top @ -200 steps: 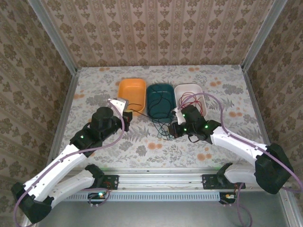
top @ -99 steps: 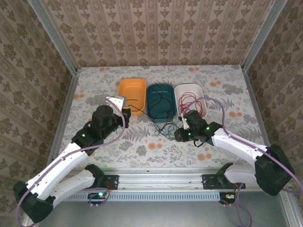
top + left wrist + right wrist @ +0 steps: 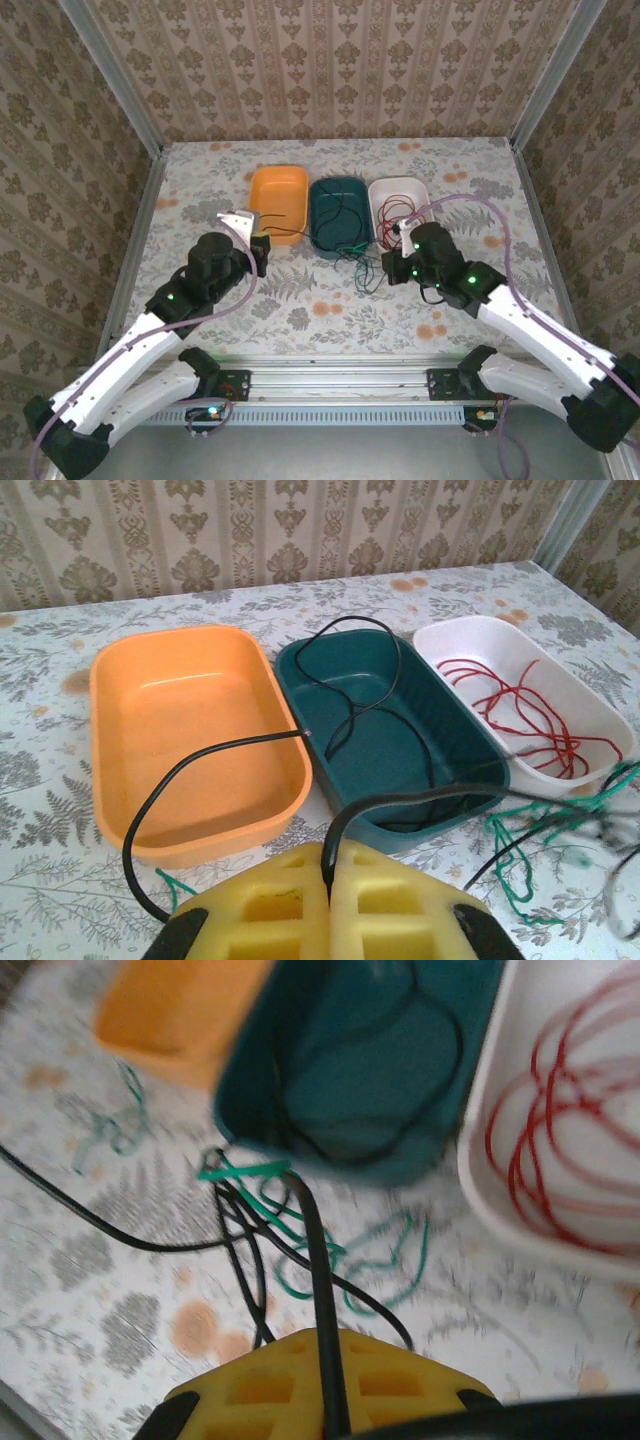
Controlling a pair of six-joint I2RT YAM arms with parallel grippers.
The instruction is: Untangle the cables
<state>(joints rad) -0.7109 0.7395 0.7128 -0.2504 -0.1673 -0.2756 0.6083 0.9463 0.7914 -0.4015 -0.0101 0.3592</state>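
The robot's left gripper needs to let go of the black cable along the near edge of the orange tray (image 3: 284, 246) (image 3: 236, 852).
A black cable (image 3: 430, 798) runs from my left gripper (image 3: 328, 855) across the teal tray's near rim and on right to the tangle in front of the trays. The left gripper (image 3: 260, 243) is shut on it. My right gripper (image 3: 325, 1340) is shut on another thick black cable (image 3: 312, 1250) that leads into a tangle of green cable (image 3: 380, 1260) and thin black strands on the table, just in front of the teal tray. This tangle (image 3: 355, 262) lies left of the right gripper (image 3: 390, 266). A red cable (image 3: 520, 695) lies coiled in the white tray.
Three trays stand in a row at the back: orange tray (image 3: 278, 178), teal tray (image 3: 340, 183), white tray (image 3: 400, 183). A short green strand (image 3: 115, 1130) lies on the table near the orange tray. Patterned walls close in the table on three sides.
The right gripper rose, still shut on a black cable, and drew back to the right. The tangle shifted closer to the teal tray. The left arm eased slightly back.
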